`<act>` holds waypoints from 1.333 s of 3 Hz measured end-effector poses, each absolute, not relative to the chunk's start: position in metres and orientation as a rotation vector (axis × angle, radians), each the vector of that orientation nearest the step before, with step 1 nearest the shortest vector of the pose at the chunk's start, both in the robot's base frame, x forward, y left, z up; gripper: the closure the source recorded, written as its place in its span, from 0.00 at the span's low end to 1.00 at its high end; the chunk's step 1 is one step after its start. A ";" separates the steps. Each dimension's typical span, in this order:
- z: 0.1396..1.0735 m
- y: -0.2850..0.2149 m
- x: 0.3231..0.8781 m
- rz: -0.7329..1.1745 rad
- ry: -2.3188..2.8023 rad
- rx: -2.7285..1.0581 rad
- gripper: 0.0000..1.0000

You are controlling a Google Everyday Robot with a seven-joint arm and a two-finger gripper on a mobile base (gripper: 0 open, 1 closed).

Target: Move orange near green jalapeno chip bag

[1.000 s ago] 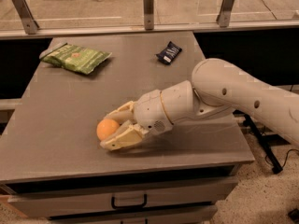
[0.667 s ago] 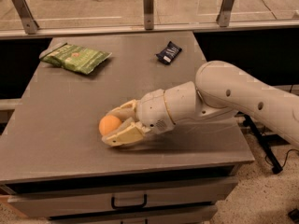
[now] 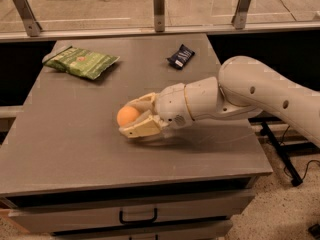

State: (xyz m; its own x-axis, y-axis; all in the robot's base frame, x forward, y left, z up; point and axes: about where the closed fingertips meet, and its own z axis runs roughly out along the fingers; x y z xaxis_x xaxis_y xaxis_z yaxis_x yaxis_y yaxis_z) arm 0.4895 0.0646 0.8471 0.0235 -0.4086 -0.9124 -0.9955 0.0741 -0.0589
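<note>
I should release the orange against the green jalapeno chip bag's edge [image 3: 112, 65] facing the navy snack packet.
The orange [image 3: 127, 116] is small and round and sits between the fingers of my gripper [image 3: 131, 117], near the middle of the grey table [image 3: 65, 134] and just above its top. The gripper is shut on the orange, with one tan finger [image 3: 141, 129] below it and the other behind it. The white arm reaches in from the right. The green jalapeno chip bag [image 3: 81, 62] lies flat at the table's far left corner, well apart from the orange.
A small dark navy snack packet [image 3: 180, 56] lies at the far right of the table. A glass barrier with metal posts [image 3: 159, 9] runs behind the table. A drawer with a black handle [image 3: 138, 217] is under the front edge.
The gripper with the orange has moved slightly toward the far right and lifted a little. The bag and the packet have not moved.
</note>
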 end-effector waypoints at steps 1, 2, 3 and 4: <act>0.850 0.081 0.514 0.850 1.448 -1.461 1.00; 0.858 0.103 0.561 0.798 1.368 -1.482 1.00; 0.867 0.121 0.610 0.725 1.329 -1.486 1.00; 0.872 0.121 0.648 0.652 1.336 -1.458 1.00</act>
